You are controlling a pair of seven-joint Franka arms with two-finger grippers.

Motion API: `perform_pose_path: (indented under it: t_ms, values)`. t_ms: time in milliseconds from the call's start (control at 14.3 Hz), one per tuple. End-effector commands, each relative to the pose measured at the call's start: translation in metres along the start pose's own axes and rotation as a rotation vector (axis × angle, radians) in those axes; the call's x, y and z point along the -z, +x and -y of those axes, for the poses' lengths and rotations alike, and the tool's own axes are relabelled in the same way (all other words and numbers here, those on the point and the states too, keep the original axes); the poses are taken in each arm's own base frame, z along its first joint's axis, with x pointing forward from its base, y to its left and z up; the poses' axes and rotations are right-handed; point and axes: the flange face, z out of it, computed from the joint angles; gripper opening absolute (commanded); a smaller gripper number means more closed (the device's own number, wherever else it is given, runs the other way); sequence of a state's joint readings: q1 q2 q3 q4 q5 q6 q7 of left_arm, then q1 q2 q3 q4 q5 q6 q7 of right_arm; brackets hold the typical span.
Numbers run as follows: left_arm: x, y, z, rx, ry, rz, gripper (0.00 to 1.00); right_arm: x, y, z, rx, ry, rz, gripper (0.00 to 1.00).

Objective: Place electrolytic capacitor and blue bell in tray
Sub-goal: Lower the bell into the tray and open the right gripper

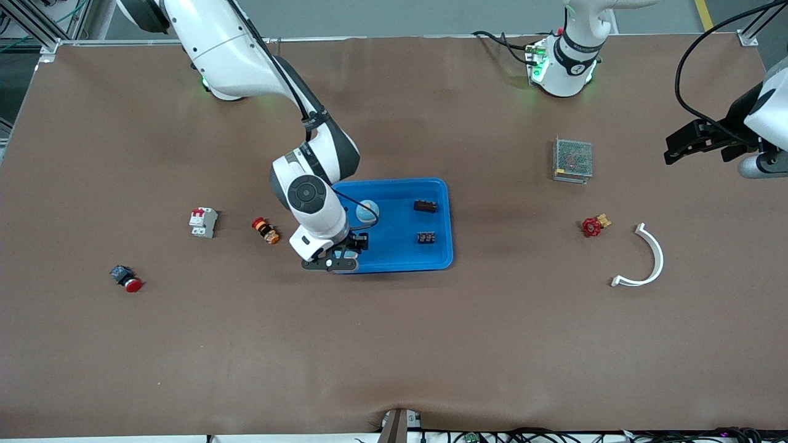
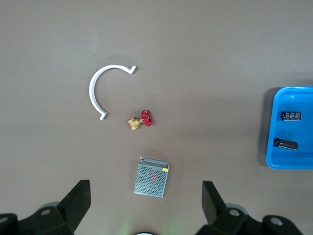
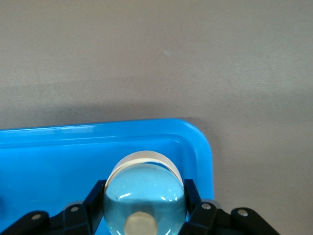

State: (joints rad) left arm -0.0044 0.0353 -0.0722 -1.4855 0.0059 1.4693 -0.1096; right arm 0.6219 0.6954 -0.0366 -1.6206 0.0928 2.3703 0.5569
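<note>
Next, my right gripper releases the blue bell inside the tray's far corner [image 1: 360, 248] [image 3: 124, 191], on the side that faces the orange-red button. The bell is now held over that corner.
The bright-blue tray [image 1: 443, 223] lies mid-table. My right gripper [image 1: 361, 234] [image 3: 145, 208] is shut on the blue bell [image 1: 368, 212] [image 3: 145, 193], a pale blue dome with a white rim. It holds the bell over the tray's corner that is nearer the front camera, toward the right arm's end. A dark cylindrical electrolytic capacitor [image 1: 425, 206] [image 2: 286, 144] lies in the tray beside a small black block [image 1: 426, 237]. My left gripper [image 1: 680, 146] [image 2: 145, 205] hangs open and holding nothing, over the table at the left arm's end, where that arm waits.
A perforated metal box [image 1: 572, 160], a red-handled brass valve [image 1: 593, 226] and a white curved strip [image 1: 646, 258] lie toward the left arm's end. A white breaker [image 1: 203, 221], an orange-red button [image 1: 266, 230] and a red pushbutton [image 1: 126, 278] lie toward the right arm's end.
</note>
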Motion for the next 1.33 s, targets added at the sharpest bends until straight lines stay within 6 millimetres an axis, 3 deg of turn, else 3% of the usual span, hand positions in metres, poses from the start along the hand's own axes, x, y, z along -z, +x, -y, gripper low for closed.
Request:
perform_pose_path:
  t_ms: [0, 840, 910, 980, 1050, 1260]
  values:
    - [0.004, 0.002, 0.004, -0.016, -0.001, -0.007, 1.0, -0.013, -0.005, 0.015, -0.009, 0.0, -0.005, 0.48]
    - [0.004, 0.001, 0.006, -0.002, -0.001, -0.005, 1.0, -0.03, -0.019, 0.029, 0.017, 0.001, -0.012, 0.53]
    - [0.004, 0.001, 0.006, -0.002, -0.001, -0.005, 1.0, -0.031, -0.019, 0.028, 0.019, 0.0, -0.01, 0.56]
    - [0.004, 0.001, 0.006, -0.004, -0.001, -0.005, 1.0, -0.031, -0.02, 0.029, 0.019, 0.0, -0.009, 0.67]
    - [0.004, 0.002, 0.007, -0.002, -0.001, -0.005, 1.0, -0.031, -0.021, 0.03, 0.02, -0.001, -0.008, 0.98]
    - [0.003, 0.002, 0.007, -0.008, -0.001, -0.004, 1.0, -0.029, -0.024, 0.033, 0.028, -0.005, -0.001, 1.0]
